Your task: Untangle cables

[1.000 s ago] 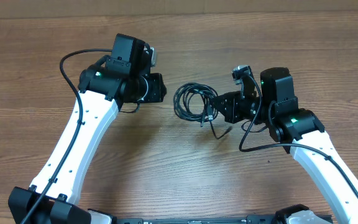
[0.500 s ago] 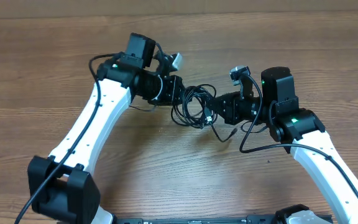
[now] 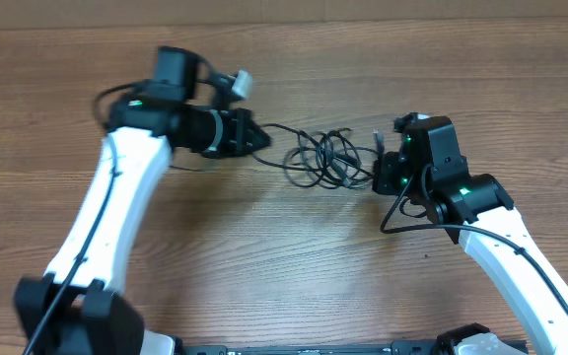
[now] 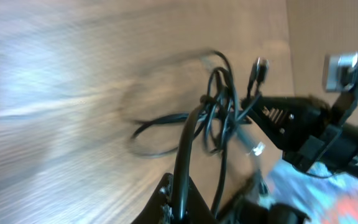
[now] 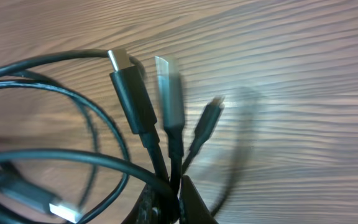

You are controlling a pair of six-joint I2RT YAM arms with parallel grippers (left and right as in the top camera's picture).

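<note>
My left gripper is stretching the cables with my right one while the loops bunch in a tangle, so it should let go of its piece of cable and grasp the bundled loops (image 3: 314, 156).
The cables (image 3: 325, 158) are thin black cords looped together, stretched between my two grippers at the table's middle. My left gripper (image 3: 261, 138) is shut on one black strand at the bundle's left end; in the left wrist view the strand (image 4: 185, 155) runs out of the jaws (image 4: 180, 199) toward the tangle. My right gripper (image 3: 381, 173) is shut on several strands at the right end. In the right wrist view the jaws (image 5: 174, 199) pinch the cords just below the plug ends, one black with a metal tip (image 5: 129, 87) and one silvery (image 5: 168, 90).
The brown wooden table (image 3: 284, 266) lies under everything. A pale wall or board edge (image 3: 284, 8) runs along the far side. The white arms with their own thicker black wires reach in from the near left (image 3: 97, 227) and near right (image 3: 521, 266).
My left gripper has closed on a strand and pulled back left, stretching the bundle out. My right gripper has turned and shifted right, holding the other end.
</note>
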